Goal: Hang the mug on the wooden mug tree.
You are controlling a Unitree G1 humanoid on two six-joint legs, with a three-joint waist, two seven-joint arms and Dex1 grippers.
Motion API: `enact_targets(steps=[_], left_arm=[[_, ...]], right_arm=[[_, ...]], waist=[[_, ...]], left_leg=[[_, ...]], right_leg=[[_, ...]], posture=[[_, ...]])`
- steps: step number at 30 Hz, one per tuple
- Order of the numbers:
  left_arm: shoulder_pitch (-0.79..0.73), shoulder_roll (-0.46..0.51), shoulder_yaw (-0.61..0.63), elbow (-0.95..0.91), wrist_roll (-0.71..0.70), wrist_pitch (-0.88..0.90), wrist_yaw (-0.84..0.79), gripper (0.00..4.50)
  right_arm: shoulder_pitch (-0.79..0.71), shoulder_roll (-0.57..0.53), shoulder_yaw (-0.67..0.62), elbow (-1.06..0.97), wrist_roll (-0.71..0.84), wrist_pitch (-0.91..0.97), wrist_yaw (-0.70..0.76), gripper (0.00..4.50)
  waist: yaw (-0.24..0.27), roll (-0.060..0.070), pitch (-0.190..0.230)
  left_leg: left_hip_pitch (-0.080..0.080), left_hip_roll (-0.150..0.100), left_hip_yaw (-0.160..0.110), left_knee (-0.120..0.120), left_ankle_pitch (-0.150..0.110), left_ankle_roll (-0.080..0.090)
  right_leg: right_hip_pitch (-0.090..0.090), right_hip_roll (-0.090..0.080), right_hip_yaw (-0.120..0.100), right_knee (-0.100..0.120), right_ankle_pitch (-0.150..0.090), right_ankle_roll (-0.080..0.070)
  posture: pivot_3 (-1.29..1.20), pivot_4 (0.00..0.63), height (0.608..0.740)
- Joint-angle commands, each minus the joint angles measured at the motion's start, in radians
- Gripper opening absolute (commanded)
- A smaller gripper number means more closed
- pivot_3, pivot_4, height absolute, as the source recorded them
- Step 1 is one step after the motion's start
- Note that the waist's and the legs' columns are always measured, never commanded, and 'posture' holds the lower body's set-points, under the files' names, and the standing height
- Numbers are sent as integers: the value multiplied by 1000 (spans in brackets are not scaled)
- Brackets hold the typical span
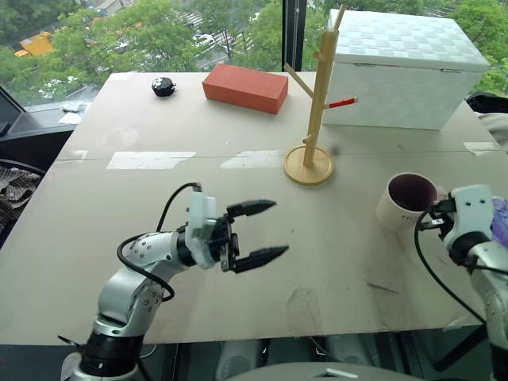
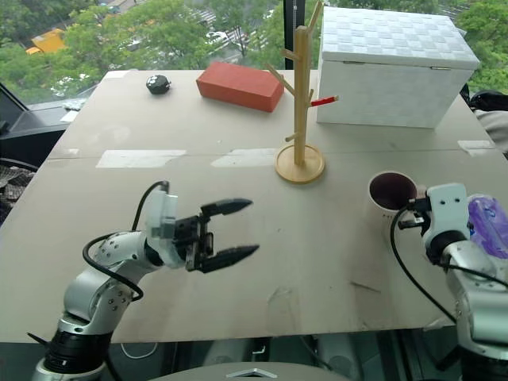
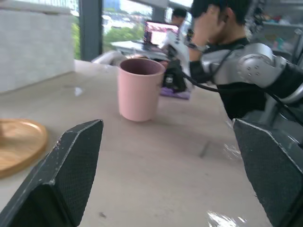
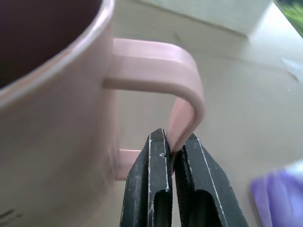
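Next, I need to lift the pink mug with my right gripper and carry it to the wooden mug tree, so it can hang just below the red-tipped peg (image 1: 336, 141); it's too early to let go.
The pink mug (image 1: 405, 202) with its dark purple inside stands upright at the table's right side. My right gripper (image 4: 173, 146) is shut on the lower curve of the mug's handle (image 4: 184, 94); from the head it reaches the mug from the right (image 1: 438, 214). The wooden mug tree (image 1: 313, 103) stands on its round base (image 1: 308, 167) behind and left of the mug, one peg red-tipped (image 1: 343, 102). My left gripper (image 1: 279, 228) hovers open and empty over the table's middle, pointing right toward the mug (image 3: 139, 90).
A red brick (image 1: 244, 87) and a small black object (image 1: 164, 86) lie at the back left. A white box (image 1: 405, 67) stands behind the tree. A purple packet (image 1: 500, 222) lies beside my right wrist. A person (image 3: 222, 28) sits beyond the table's right edge.
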Motion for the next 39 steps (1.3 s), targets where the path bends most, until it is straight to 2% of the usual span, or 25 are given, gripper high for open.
enact_targets(steps=[1,6,13,24,31,32,35,38,39], left_arm=[[37,-54,81,40,-24,-127,-9,4500],[99,-98,132,49,-51,-191,-27,4500],[127,-107,140,14,-61,-188,15,4500],[196,-114,173,-17,-93,-234,14,4500],[215,-127,174,-33,-100,-257,30,4500],[213,-131,175,-34,-105,-260,32,4500],[207,-140,176,-38,-114,-267,31,4500],[198,-143,176,-39,-125,-269,32,4500],[196,-143,175,-39,-126,-268,32,4500]], right_arm=[[-113,-103,10,34,62,-62,162,42],[-463,-208,119,243,106,-45,330,42],[-841,-248,337,559,39,-103,572,42],[-1162,-142,499,1019,-140,-300,703,42],[-1276,-38,552,1246,-226,-368,740,42],[-1284,-24,558,1277,-236,-374,749,600],[-1283,-10,556,1327,-258,-402,755,1767],[-1248,-55,497,1288,-245,-406,722,3069],[-1227,-80,471,1251,-232,-390,719,3302]], waist=[[-2,0,0],[-13,-1,1],[1,-2,1],[7,-1,1],[4,-1,2],[1,-1,2],[3,-1,2],[8,0,2],[9,0,2]], left_leg=[[0,0,0,0,0,0],[-1,1,-2,0,0,0],[-2,0,0,0,0,0],[-2,0,0,0,0,0],[-2,0,0,0,0,0],[-2,0,0,0,0,0],[-2,1,0,0,0,0],[-3,0,0,0,0,0],[-3,0,0,0,0,0]], right_leg=[[0,0,0,0,0,0],[0,1,0,0,2,-4],[-1,0,1,-1,4,-1],[-1,-3,1,-1,3,-5],[-1,-4,1,-1,3,-5],[-1,-4,1,-1,3,-6],[-1,-6,0,-1,4,-5],[-1,-7,0,-1,4,-5],[-1,-7,0,-1,4,-5]], posture=[[0,150,740],[0,150,740],[0,150,740],[0,150,740],[0,150,740],[0,150,740],[0,150,740],[0,150,740],[0,150,740]])
